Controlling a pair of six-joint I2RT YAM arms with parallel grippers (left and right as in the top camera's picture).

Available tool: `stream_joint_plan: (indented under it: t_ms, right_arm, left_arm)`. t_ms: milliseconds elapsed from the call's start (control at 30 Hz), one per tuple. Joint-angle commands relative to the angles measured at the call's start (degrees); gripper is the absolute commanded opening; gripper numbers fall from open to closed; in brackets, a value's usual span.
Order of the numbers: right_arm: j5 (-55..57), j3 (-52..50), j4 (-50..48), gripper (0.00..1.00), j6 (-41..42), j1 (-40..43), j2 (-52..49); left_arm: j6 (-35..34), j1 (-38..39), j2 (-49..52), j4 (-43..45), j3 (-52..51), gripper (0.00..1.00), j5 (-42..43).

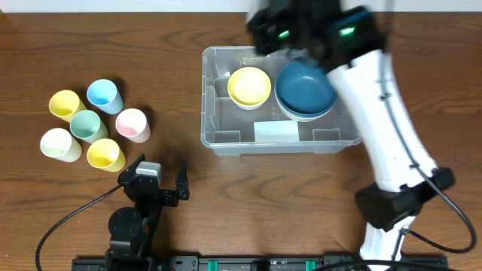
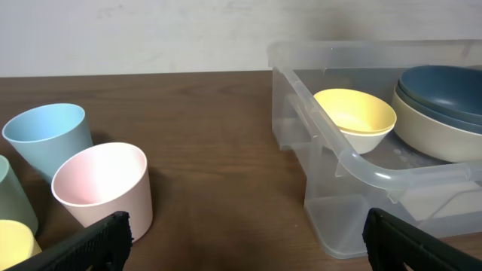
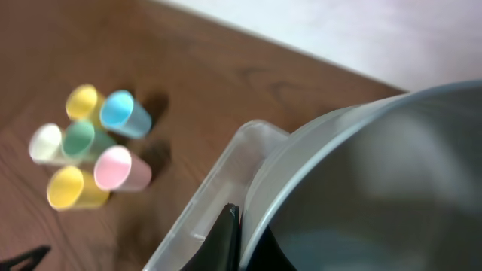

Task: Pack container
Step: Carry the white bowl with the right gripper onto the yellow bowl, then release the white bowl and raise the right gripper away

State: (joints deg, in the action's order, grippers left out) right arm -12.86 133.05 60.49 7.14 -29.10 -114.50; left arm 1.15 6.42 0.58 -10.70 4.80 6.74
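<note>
My right gripper is going to release the pale bowl inside the yellow bowl (image 1: 249, 86) in the clear container.
The clear container (image 1: 205, 98) stands mid-table with a white label (image 1: 276, 132) on its near wall. Inside it are a yellow bowl (image 1: 249, 86) and a blue bowl (image 1: 305, 89) nested in a cream bowl (image 2: 437, 139). My right gripper (image 1: 300, 54) reaches over the container's far side. In the right wrist view it (image 3: 245, 245) is shut on a white bowl's rim (image 3: 316, 143), above the container's rim (image 3: 218, 181). My left gripper (image 1: 154, 192) rests near the front edge, open and empty. Its fingers (image 2: 98, 241) frame bare table beside the container (image 2: 361, 165).
Several pastel cups stand in a cluster at the left: yellow (image 1: 66, 104), blue (image 1: 104, 95), green (image 1: 88, 125), pink (image 1: 132, 124), cream (image 1: 60, 144) and another yellow (image 1: 105, 155). The pink cup (image 2: 102, 184) is close to my left gripper's left finger. The right arm's base (image 1: 392, 203) sits at the front right.
</note>
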Motion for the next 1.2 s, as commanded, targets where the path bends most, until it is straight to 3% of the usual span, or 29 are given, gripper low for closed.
stream_joint_plan:
  t_ms: [0,200,733,1167]
  right_arm:
    - [10.6,-2.4,-0.5,0.01,-1.7,-4.0,-2.6]
    - [14.4,-4.1,-0.6,0.01,-1.6,-8.0,-7.5]
    - [16.2,-4.9,-0.3,0.01,-1.2,-7.6,-20.5]
    - [17.6,-5.0,-1.9,0.01,-1.2,-6.9,-23.1]
  left_arm:
    - [0.1,-0.2,-0.3,-1.8,-0.9,0.98,0.8]
    - [0.1,-0.2,-0.3,-1.8,-0.9,0.98,0.8]
    - [0.1,-0.2,-0.3,-1.8,-0.9,0.98,0.8]
    - [0.1,-0.2,-0.3,-1.8,-0.9,0.98,0.8]
